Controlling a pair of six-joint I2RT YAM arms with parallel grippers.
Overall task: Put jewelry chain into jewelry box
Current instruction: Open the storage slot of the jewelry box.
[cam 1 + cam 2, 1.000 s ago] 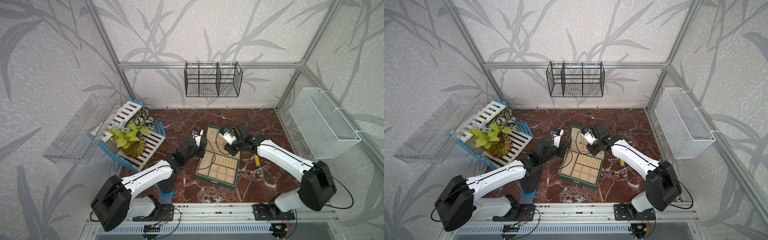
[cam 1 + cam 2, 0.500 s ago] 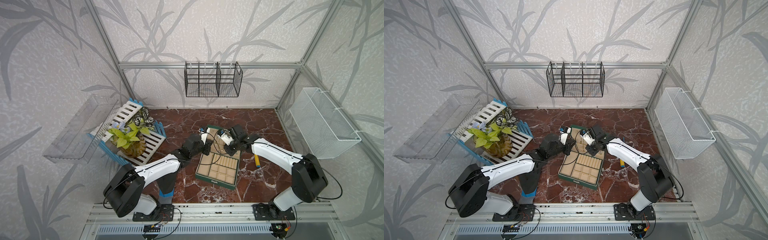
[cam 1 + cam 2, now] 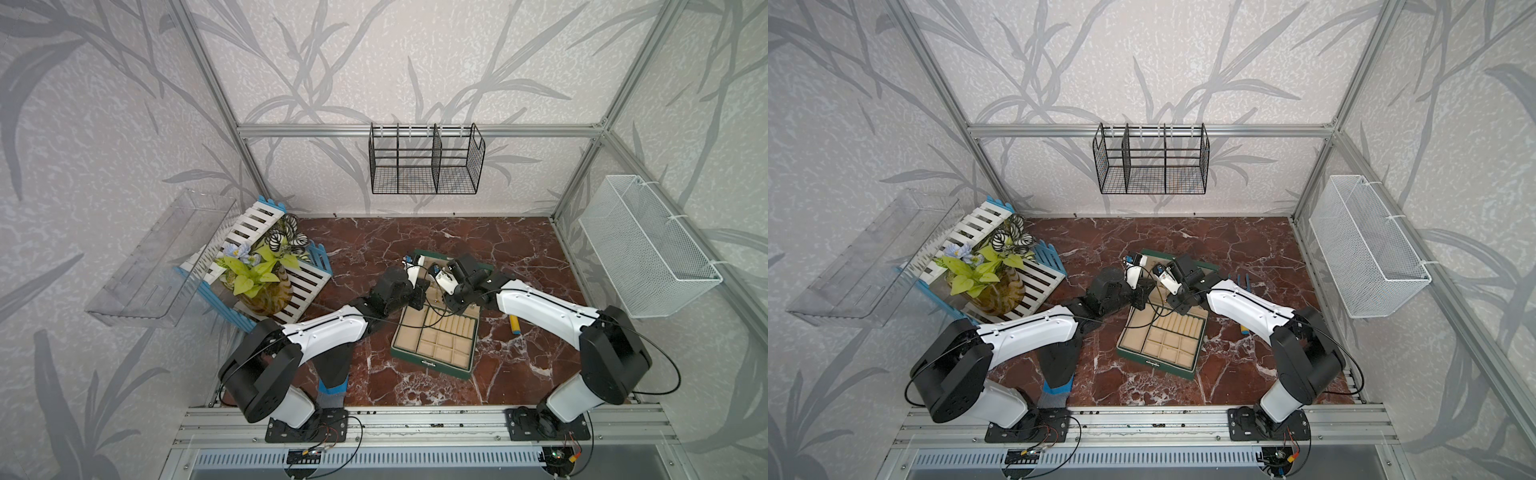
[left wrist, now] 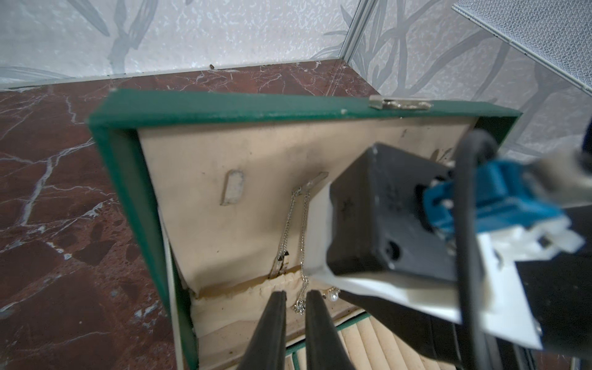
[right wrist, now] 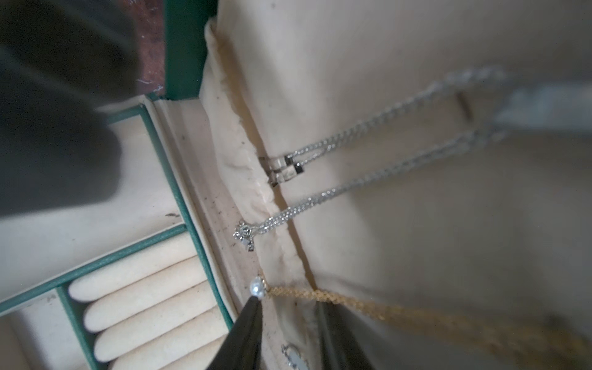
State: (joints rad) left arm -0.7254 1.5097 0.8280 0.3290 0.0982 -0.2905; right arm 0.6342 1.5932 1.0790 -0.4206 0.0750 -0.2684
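The gold chain's pearl hangs outside the narrow lid pocket, so next I pinch the pocket's edge (image 5: 287, 308) with my right gripper, holding it open for the chains.
The dark green jewelry box (image 3: 430, 361) (image 3: 1154, 361) lies open on the marble floor with its lid raised at the back. A silver jewelry chain (image 4: 290, 221) (image 5: 368, 171) hangs from a lid hook (image 4: 315, 181). Its pendant (image 5: 245, 235) rests on the lid pocket's edge. A gold chain (image 5: 336, 299) ends in a pearl (image 5: 257, 287). My left gripper (image 4: 295, 296) (image 3: 419, 301) hovers over the pendant, narrowly open and holding nothing. My right gripper (image 5: 288, 304) (image 3: 451, 303) is open, with the pearl at one fingertip and the gold chain lying across the gap.
A potted plant (image 3: 266, 286) stands on a white-and-blue slatted crate at the left. A yellow-and-blue hand fork (image 3: 515, 324) lies right of the box. A black wire basket (image 3: 424, 166) hangs on the back wall and a white mesh basket (image 3: 648, 249) on the right wall.
My left gripper has moved right from beside the box to the base of the lid. My right gripper has edged left, so the two now sit close together over the lid.
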